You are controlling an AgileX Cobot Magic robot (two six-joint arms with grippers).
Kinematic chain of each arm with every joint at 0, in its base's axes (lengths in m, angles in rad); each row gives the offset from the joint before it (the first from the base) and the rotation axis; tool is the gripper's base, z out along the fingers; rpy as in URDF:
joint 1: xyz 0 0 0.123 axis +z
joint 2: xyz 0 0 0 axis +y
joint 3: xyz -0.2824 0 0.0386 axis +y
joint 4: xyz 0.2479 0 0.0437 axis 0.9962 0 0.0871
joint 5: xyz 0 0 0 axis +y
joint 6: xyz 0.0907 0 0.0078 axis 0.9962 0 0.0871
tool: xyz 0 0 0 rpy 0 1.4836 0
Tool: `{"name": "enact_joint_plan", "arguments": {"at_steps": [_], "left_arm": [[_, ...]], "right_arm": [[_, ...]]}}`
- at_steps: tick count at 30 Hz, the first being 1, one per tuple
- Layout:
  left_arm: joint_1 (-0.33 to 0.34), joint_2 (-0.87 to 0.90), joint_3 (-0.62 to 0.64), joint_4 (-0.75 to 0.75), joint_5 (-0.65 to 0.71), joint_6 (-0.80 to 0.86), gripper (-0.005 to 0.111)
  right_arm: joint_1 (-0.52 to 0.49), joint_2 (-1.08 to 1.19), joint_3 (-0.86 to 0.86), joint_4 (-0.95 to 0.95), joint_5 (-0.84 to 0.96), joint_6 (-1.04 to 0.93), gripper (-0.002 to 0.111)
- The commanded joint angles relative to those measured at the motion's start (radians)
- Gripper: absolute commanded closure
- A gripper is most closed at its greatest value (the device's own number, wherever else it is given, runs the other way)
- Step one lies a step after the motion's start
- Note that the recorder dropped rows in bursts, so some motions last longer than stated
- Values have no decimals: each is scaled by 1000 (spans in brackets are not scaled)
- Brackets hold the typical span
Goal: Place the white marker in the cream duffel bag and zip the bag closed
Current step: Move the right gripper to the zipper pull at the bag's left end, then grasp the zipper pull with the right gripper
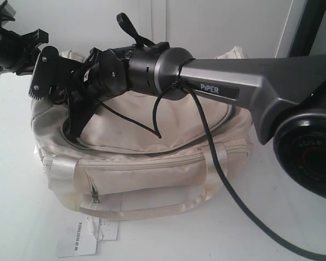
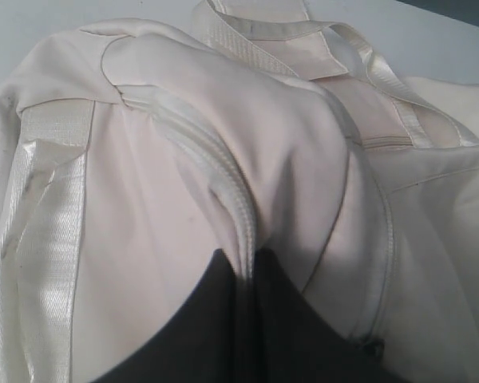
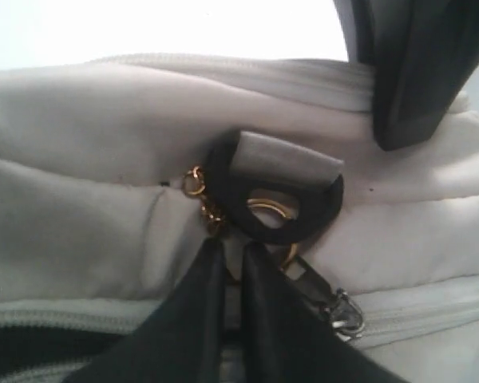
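Observation:
The metal slider is next to my right gripper's closed fingers, so my right gripper will open and grab the gold ring (image 3: 270,209) under the black D-ring before zipping.
The cream duffel bag (image 1: 152,163) lies on the white table, front pocket facing the camera. My right arm reaches across it, and the right gripper (image 1: 76,126) comes down on the bag's left end. In the right wrist view that gripper (image 3: 233,243) is shut beside the dark zipper pull (image 3: 307,275), which leads to the metal slider (image 3: 347,313) just under a black D-ring (image 3: 275,199). My left gripper (image 2: 249,254) is shut on the raised zipper seam (image 2: 215,171) of the cream duffel bag (image 2: 287,144). The white marker is out of sight.
A white paper hangtag (image 1: 84,236) lies on the table in front of the bag. A satin handle (image 1: 152,209) loops over the front pocket. Black lining (image 3: 32,343) shows through a gap in the main zip. A black cable (image 1: 228,190) hangs from the right arm.

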Motion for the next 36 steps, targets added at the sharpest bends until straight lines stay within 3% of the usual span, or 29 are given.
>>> {"name": "enact_joint_plan", "arguments": {"at_steps": [1,14,19,21,25,27,36], "left_arm": [[3,-7,-3,-22,33,7,107],[3,-7,-3,-22,33,19,107],[3,-7,-3,-22,35,18,107],[3,-7,-3,-22,40,18,107],[3,-7,-3,-27,58,18,107],[3,-7,-3,-42,67,18,107],[3,-7,-3,-53,91,18,107]], "right_arm": [[0,-1,-12,12,27,7,108],[0,-88,-12,36,181,75,108],[0,-88,-12,36,142,147,106],[0,-88,-12,36,118,136,94],[0,-71,-12,36,85,35,51],[0,-60,-12,28,87,22,38],[0,-2,-12,21,8,22,38]]}}
